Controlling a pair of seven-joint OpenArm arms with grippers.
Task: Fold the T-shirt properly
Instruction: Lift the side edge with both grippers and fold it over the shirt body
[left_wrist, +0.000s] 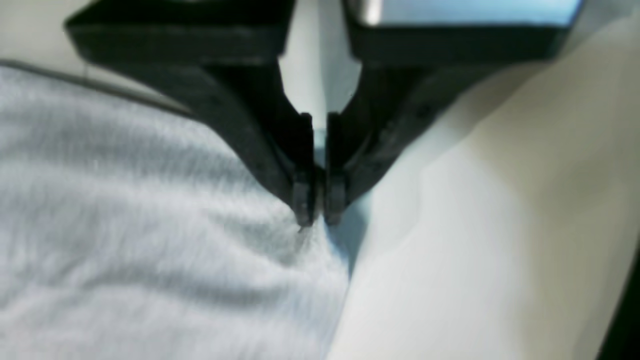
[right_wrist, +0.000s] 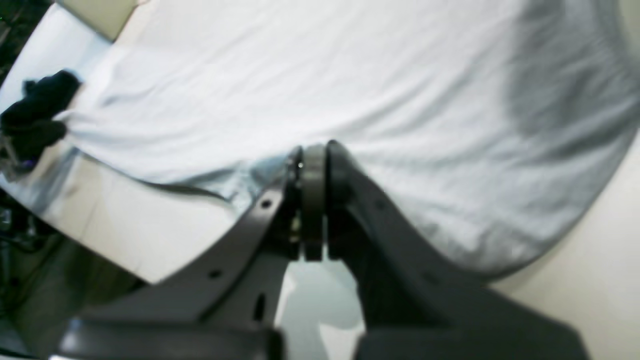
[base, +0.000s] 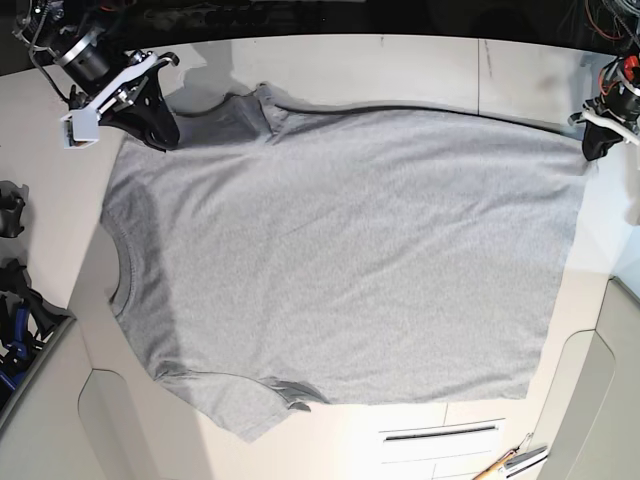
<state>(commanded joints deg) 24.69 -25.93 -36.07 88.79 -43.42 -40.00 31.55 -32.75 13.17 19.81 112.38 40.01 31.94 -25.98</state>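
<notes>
My right gripper is to release the T-shirt's near shoulder edge, now at the shirt's near corner, on the flat cloth just inside the T-shirt's neckline (base: 161, 239).
The light-grey T-shirt (base: 340, 250) lies spread flat on the white table (base: 400, 60), plain side up, neck at the right and hem at the left. My right gripper (base: 160, 132) is at the shirt's near right corner, by the shoulder and sleeve. In the right wrist view the gripper (right_wrist: 314, 155) is shut on the shirt's edge (right_wrist: 350, 90). My left gripper (base: 597, 148) is at the near left hem corner. In the left wrist view the gripper (left_wrist: 319, 220) is shut, pinching the cloth edge (left_wrist: 150, 225).
Black clamps and gear (base: 12, 260) sit at the table's right edge. Small tools (base: 510, 462) lie at the far left. A slot (base: 440, 433) runs in the table near the far edge. The left arm shows as a dark shape (right_wrist: 35, 120) in the right wrist view.
</notes>
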